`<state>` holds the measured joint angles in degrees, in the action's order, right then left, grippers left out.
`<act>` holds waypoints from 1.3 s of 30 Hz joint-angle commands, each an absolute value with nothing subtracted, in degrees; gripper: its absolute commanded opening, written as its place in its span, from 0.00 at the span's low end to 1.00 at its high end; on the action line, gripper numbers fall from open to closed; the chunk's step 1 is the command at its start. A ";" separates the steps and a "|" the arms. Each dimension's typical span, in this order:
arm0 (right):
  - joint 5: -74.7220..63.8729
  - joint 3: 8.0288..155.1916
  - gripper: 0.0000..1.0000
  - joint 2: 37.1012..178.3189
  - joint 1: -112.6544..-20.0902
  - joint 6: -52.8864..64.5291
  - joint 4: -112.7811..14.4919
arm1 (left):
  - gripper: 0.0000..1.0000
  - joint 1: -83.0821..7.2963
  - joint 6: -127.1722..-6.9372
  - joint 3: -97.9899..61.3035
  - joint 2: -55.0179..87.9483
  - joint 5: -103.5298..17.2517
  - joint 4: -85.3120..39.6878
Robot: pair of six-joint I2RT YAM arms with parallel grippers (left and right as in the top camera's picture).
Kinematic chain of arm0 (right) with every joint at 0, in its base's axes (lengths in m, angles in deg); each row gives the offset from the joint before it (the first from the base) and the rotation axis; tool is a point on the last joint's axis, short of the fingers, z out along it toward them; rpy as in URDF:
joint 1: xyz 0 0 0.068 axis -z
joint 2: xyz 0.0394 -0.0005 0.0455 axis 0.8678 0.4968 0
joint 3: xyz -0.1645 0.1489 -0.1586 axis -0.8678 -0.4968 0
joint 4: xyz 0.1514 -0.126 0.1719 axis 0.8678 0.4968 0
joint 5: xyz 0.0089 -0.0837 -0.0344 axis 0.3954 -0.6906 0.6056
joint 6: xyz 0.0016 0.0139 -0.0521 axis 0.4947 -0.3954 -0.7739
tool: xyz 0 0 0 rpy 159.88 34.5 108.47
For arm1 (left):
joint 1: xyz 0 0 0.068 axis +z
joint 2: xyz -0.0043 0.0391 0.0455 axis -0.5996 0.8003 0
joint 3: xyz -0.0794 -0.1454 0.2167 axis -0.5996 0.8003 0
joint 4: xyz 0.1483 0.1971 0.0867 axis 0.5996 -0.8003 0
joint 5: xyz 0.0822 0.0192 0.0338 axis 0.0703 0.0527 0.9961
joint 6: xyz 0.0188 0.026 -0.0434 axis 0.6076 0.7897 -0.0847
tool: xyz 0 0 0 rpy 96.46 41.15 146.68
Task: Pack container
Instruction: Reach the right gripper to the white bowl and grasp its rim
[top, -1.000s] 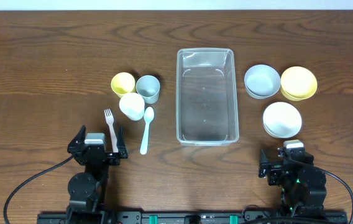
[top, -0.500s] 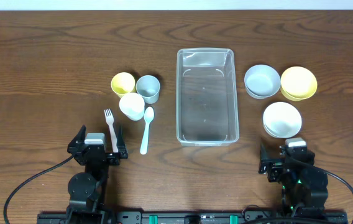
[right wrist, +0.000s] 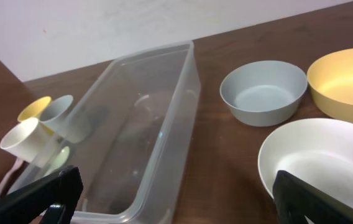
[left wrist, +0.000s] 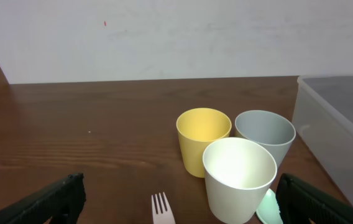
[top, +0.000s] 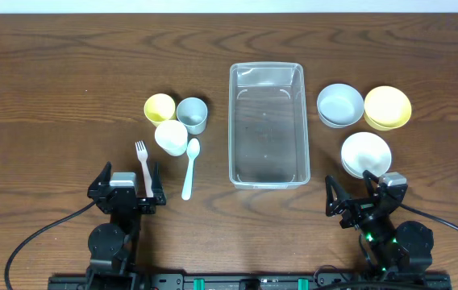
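Note:
My right gripper is to act next. It should close on the rim of the white bowl (top: 389,154), at the side farthest from the clear container.
The clear container (top: 231,129) lies empty in the middle of the table; it also shows in the right wrist view (right wrist: 186,118) and at the right edge of the left wrist view (left wrist: 338,130). My left gripper (top: 128,179) is open and empty, its fingers either side of the handle of a white fork (top: 143,165). My right gripper (top: 360,193) is open and empty, just in front of a white bowl (top: 365,154), right of the container's near corner. In the wrist views both grippers, left (left wrist: 186,205) and right (right wrist: 183,199), have their jaws wide apart.
Left of the container stand a yellow cup (top: 160,107), a grey cup (top: 192,114) and a white cup (top: 171,137), with a pale spoon (top: 189,167) beside the fork. Right of it are a grey bowl (top: 340,105) and a yellow bowl (top: 387,107).
My right gripper has shifted a little forward and left, and it has also risen and turned. The left arm and the objects have not moved.

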<state>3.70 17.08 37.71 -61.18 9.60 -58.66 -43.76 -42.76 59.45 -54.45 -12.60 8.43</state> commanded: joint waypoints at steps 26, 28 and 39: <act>-11.25 94.39 0.99 120.81 -52.46 -1.09 -17.75 | 0.98 -43.94 -42.19 61.28 -54.84 -13.02 7.41; -12.45 93.82 0.99 123.44 -50.93 -0.76 -17.64 | 0.98 -43.94 -42.19 61.28 -54.84 -13.02 7.38; -11.99 86.87 0.84 136.29 -46.17 5.36 -15.74 | 0.98 -43.94 -42.21 61.28 -54.84 -13.02 7.38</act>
